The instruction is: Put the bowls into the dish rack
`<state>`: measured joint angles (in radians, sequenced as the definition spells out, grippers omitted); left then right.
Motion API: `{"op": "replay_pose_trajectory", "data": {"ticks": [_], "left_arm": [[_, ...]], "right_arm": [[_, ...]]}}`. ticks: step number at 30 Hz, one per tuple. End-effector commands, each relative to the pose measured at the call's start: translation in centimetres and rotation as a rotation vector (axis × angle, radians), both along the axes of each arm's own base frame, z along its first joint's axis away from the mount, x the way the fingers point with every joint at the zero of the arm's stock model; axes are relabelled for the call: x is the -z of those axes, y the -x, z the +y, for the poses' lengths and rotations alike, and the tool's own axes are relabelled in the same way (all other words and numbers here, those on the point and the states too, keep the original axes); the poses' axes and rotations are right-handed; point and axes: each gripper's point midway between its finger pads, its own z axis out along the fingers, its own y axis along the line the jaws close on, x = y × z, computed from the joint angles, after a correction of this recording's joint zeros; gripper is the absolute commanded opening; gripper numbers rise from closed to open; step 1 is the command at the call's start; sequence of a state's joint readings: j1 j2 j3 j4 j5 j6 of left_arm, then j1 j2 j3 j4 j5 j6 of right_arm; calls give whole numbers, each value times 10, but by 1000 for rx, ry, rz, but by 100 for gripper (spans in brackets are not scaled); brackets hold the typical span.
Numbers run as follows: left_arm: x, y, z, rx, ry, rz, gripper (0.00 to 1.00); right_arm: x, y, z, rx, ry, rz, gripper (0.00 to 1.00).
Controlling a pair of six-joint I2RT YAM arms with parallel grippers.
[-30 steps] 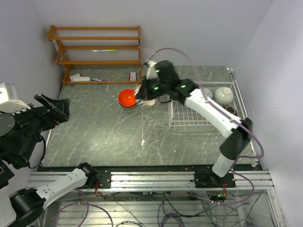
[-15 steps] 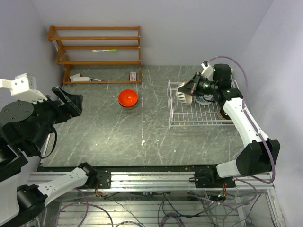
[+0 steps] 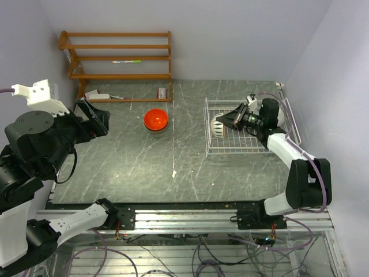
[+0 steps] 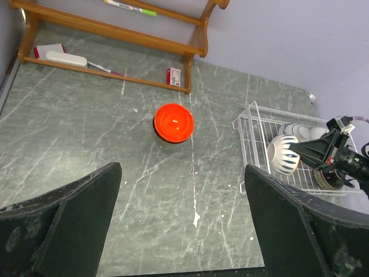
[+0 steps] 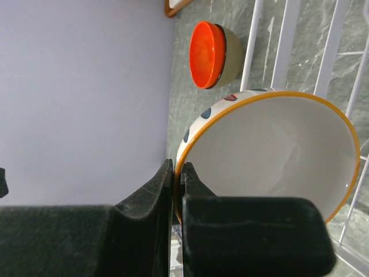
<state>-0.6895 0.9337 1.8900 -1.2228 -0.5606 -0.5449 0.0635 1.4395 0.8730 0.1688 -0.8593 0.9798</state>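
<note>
The robot's right gripper should set the blue-and-white patterned bowl down in the dish rack's front corner (image 3: 230,139) nearest the orange-red bowl.
My right gripper (image 3: 232,120) is shut on the rim of a blue-and-white patterned bowl (image 3: 219,124) with an orange edge. It holds the bowl on its side over the left part of the white wire dish rack (image 3: 230,153). In the right wrist view the fingers (image 5: 176,167) pinch the bowl's wall (image 5: 271,156). An orange-red bowl (image 3: 156,120) sits nested in another bowl on the table left of the rack and also shows in the left wrist view (image 4: 173,122). My left gripper (image 4: 181,231) is open and empty, high above the table's left side.
Other white bowls (image 4: 295,130) and a dark one (image 4: 324,180) sit at the rack's far end, partly behind my right arm. A brown wooden shelf unit (image 3: 121,57) stands at the back left, with a white object (image 3: 97,95) and a small red box (image 3: 163,92) on its lowest board.
My right gripper carried the patterned bowl from beside the orange-red bowl rightward into the rack and lowered it. My left arm shifted slightly toward the table.
</note>
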Motion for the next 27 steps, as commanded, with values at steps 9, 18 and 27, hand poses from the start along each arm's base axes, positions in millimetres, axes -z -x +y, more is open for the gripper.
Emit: {"op": "replay_pose_trajectory", "data": {"ticks": [9, 18, 27], "left_arm": [[-13, 6, 5, 5, 19, -32, 100], [-14, 4, 3, 5, 21, -32, 100], [-12, 1, 1, 4, 10, -24, 100]], "right_arm": [[18, -14, -5, -3, -174, 16, 0], [59, -9, -12, -12, -222, 169, 1], [98, -4, -36, 13, -155, 293, 3]]}}
